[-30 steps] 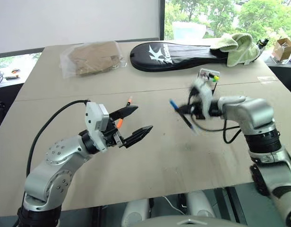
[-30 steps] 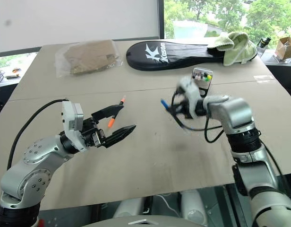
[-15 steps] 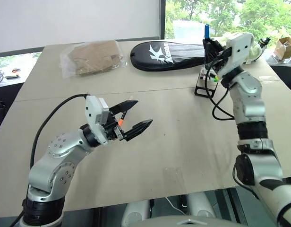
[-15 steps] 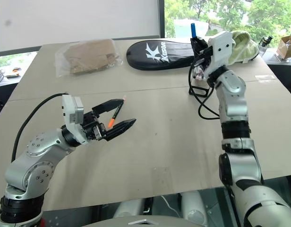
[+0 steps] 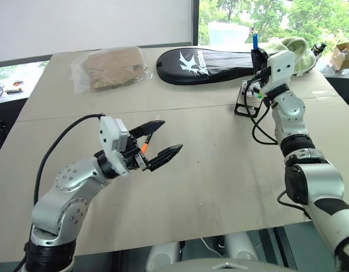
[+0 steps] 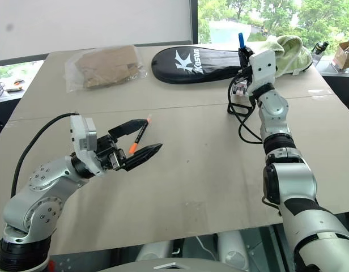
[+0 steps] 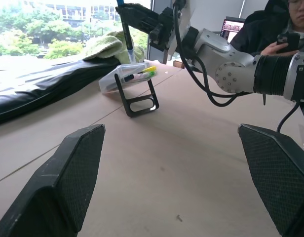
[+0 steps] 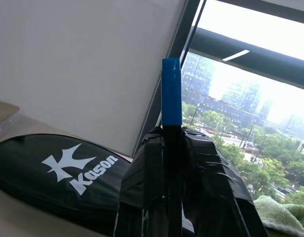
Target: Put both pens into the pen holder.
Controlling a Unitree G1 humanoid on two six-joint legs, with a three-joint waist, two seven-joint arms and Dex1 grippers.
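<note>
My right gripper should release the blue-capped pen inside the pen holder (image 5: 253, 92) in front of the black racket case. The pen is now upright just above the holder.
My right gripper (image 5: 258, 56) is shut on the blue-capped pen (image 5: 255, 41) and holds it upright, cap up, just above the pen holder (image 5: 247, 95) at the far right of the table. The holder's black stand and colourful bits (image 7: 134, 81) also face the left wrist camera. The orange-ended pen (image 5: 145, 143) lies on the table, seen from above between the fingers of my left gripper (image 5: 172, 135). That gripper hovers open with nothing in it. In the right wrist view the blue cap (image 8: 171, 91) sticks out past the closed fingers.
A long black racket case (image 5: 208, 65) lies behind the holder, with a green towel (image 5: 290, 54) on its right end. A plastic bag with brown contents (image 5: 109, 68) sits far left. A person (image 7: 290, 24) sits beyond the table's right side.
My right arm has swung up and away from the table's middle to above the holder, turning the blue-capped pen upright. The left gripper has stayed where it was, open.
</note>
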